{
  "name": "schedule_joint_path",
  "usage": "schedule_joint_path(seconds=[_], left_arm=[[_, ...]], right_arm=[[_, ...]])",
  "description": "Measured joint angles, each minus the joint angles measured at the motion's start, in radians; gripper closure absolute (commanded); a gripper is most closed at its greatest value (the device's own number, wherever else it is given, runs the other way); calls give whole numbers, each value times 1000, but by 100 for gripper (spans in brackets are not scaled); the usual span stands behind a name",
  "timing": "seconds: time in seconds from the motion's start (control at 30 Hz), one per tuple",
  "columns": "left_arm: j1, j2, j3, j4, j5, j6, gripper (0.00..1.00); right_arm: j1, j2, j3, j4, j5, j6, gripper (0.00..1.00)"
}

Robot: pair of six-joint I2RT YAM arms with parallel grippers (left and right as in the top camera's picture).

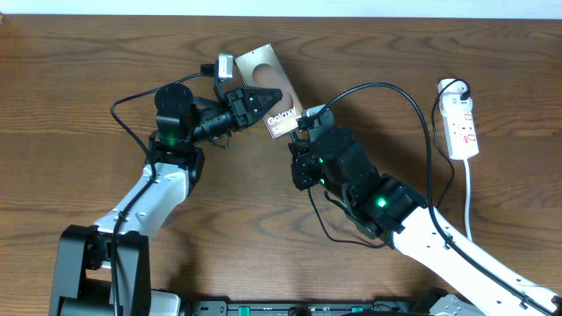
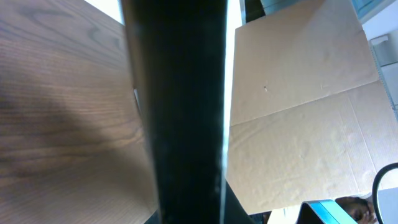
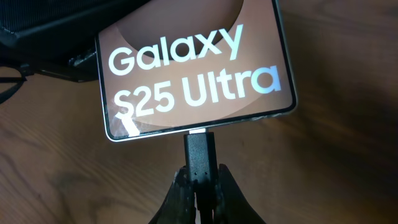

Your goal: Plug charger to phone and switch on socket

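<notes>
The bronze phone, now raised over the table's middle, will lie flat on the bare wooden tabletop (image 1: pixel 286 156) between my arms when my left gripper lets go of it.
The bronze phone (image 1: pixel 262 66) with white "Galaxy" lettering is raised over the table's middle, and my left gripper (image 1: pixel 255 101) is shut on it from the left. In the left wrist view the phone (image 2: pixel 180 112) shows edge-on as a dark vertical band. My right gripper (image 1: pixel 303 125) is shut on the charger's black connector (image 3: pixel 200 155). The connector's silver tip meets the phone's (image 3: pixel 193 62) lower edge. The right gripper (image 3: pixel 202 183) pinches the connector from both sides. The thin black cable (image 1: pixel 413 105) arcs right to the white socket (image 1: pixel 461 123) at the far right.
The socket's white cord (image 1: pixel 468 202) runs down toward the front edge. The wooden table (image 1: pixel 88 53) ends at a pale strip along the top. Brown cardboard (image 2: pixel 298 93) fills the background of the left wrist view.
</notes>
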Motion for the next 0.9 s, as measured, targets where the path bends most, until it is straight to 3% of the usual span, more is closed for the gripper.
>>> schedule_joint_path(seconds=[0.27,0.9], left_arm=[[10,-3,17,12,-10,4,93],[17,-5,24,31,-13,146,93]], right_arm=[[-8,5,-16,91,-1,-3,99],[-11,69,-23,193,-22,-3,99]])
